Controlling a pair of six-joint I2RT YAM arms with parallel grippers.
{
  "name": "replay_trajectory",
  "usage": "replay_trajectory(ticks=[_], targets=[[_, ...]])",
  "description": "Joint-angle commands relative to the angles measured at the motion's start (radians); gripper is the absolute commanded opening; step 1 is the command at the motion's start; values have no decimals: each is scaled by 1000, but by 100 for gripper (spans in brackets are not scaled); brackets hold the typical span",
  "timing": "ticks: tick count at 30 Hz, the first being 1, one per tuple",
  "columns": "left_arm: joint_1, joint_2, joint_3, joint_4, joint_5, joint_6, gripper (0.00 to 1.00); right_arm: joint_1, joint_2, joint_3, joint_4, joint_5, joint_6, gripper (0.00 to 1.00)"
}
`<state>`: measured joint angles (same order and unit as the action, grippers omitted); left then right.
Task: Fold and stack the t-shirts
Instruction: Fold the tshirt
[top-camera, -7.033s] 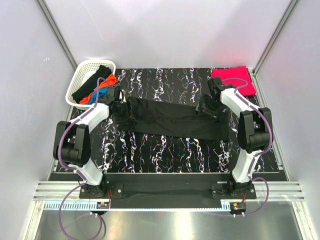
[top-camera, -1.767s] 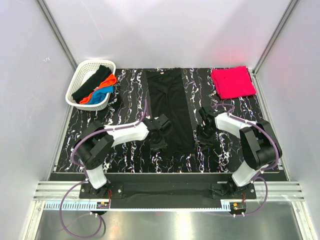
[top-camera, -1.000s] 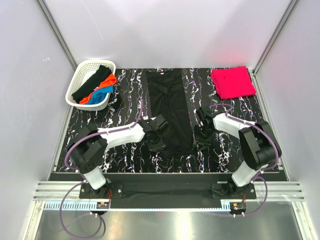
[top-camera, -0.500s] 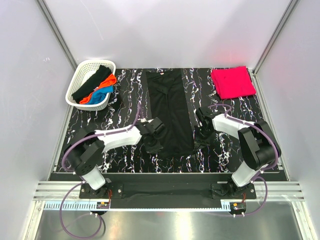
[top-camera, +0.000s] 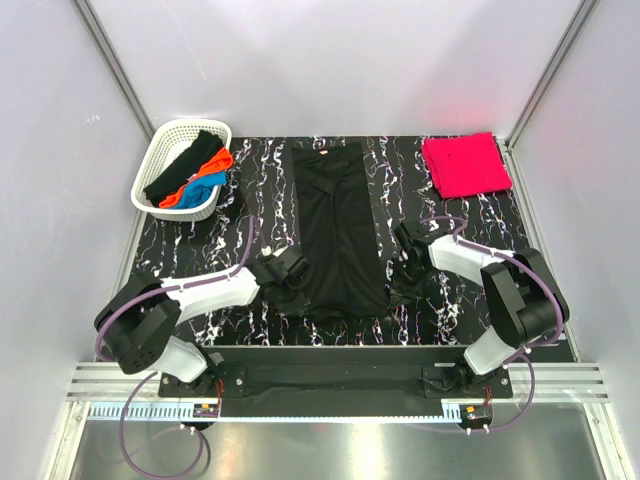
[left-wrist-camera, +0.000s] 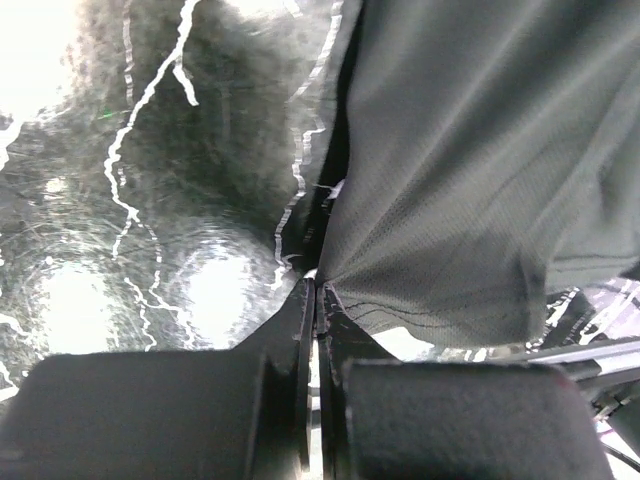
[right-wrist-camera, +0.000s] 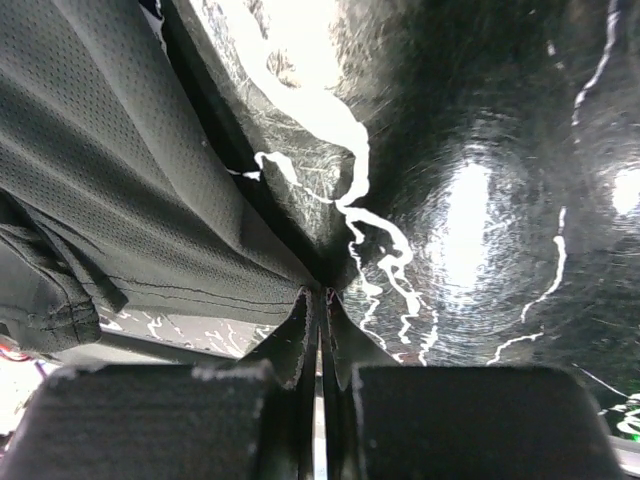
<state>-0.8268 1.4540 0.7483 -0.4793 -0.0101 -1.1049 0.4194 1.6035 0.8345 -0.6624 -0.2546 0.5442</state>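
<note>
The black t-shirt's near corner is pinched just at its end in my right gripper, so next my right gripper opens and grabs the hem (right-wrist-camera: 268, 303) deeper before folding it up.
A large black t-shirt (top-camera: 338, 230) lies as a long narrow strip down the middle of the marbled table, from the far edge towards me. My left gripper (top-camera: 297, 293) is shut on its near left hem corner; in the left wrist view the cloth (left-wrist-camera: 470, 170) narrows into the closed left gripper (left-wrist-camera: 316, 288). At the near right corner my right gripper (top-camera: 400, 285) is shut in the same way. The right wrist view shows the hem (right-wrist-camera: 110, 170) running into the closed right gripper (right-wrist-camera: 322, 293). A folded pinkish-red t-shirt (top-camera: 465, 165) lies at the far right.
A white lattice basket (top-camera: 150, 170) stands at the far left with black (top-camera: 185, 165), orange (top-camera: 212, 163) and blue (top-camera: 207, 184) shirts in it. Grey walls close in the table on three sides. Both arm bases sit at the near edge.
Both grippers have closed on the black shirt's near corners. The left arm has drawn back towards the near left, and the shirt's near edge has come slightly nearer.
</note>
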Motion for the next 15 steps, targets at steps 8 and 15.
replay_trajectory(ticks=[8, 15], targets=[[8, -73, -93, 114, 81, 7, 38, 10, -40, -37, 43, -110, -12, 6], [31, -303, -119, 100, 88, 138, 49, 10, -212, -17, -52, -72, -62, 49]])
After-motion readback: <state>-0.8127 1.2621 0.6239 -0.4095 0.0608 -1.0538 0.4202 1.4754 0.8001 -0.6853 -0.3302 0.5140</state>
